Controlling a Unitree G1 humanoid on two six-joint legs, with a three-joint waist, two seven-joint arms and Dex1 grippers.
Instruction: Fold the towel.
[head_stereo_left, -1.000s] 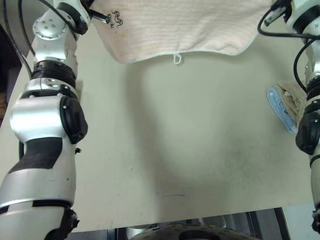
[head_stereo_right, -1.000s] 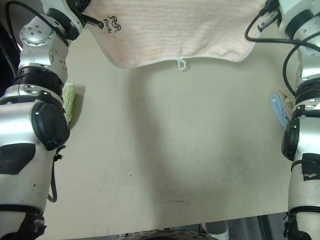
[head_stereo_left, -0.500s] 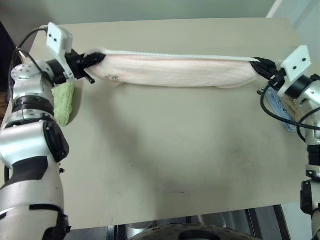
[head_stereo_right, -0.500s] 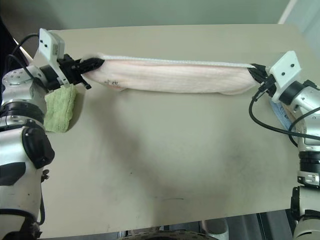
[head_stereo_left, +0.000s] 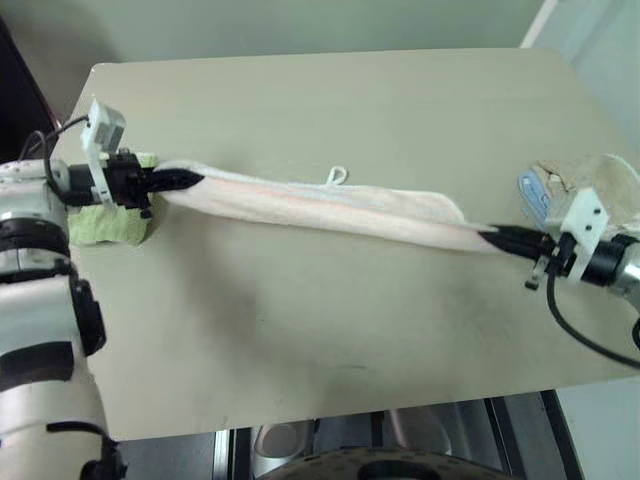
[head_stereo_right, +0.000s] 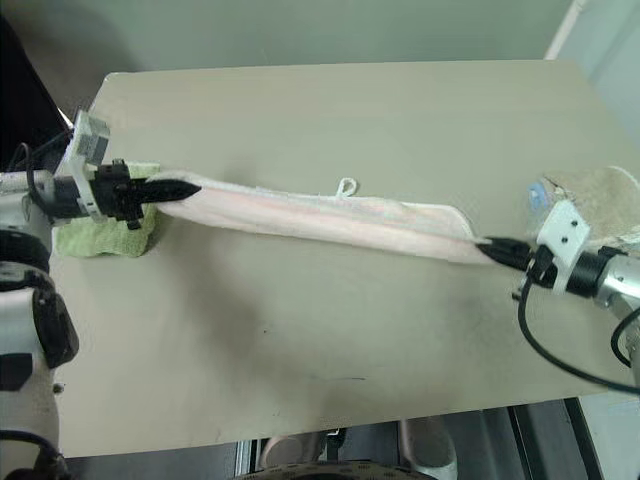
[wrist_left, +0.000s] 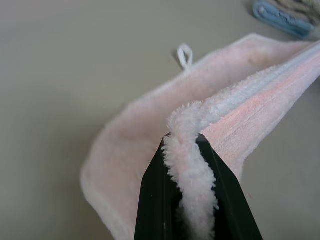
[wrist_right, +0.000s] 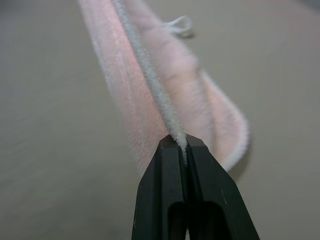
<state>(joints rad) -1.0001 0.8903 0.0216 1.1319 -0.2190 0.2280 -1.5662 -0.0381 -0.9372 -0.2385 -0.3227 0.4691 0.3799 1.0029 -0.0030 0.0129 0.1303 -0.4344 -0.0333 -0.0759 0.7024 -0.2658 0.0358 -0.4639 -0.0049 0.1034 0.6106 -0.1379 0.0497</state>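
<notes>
The pale pink towel's end in my left gripper should be let go on the towel's own lower half, diagonally in front of the green cloth.
The pale pink towel (head_stereo_left: 320, 208) stretches across the table as a long doubled band, low over the surface, its lower half lying on the tabletop. A small white loop (head_stereo_left: 337, 176) sticks out from its far edge. My left gripper (head_stereo_left: 186, 180) is shut on the towel's left end, above the green cloth. My right gripper (head_stereo_left: 490, 237) is shut on the right end. In the left wrist view the fingers (wrist_left: 155, 195) pinch a fluffy fold of towel (wrist_left: 235, 95). In the right wrist view the white edging (wrist_right: 145, 65) runs straight into the shut fingers (wrist_right: 165, 165).
A green terry cloth (head_stereo_left: 108, 222) lies at the table's left edge under my left gripper. A beige cloth with blue trim (head_stereo_left: 585, 185) sits at the right edge. The beige table (head_stereo_left: 330, 330) has bare room in front of and behind the towel.
Both grippers have come down and toward the near side with the towel. The towel has dropped from hanging high to lying low along the table.
</notes>
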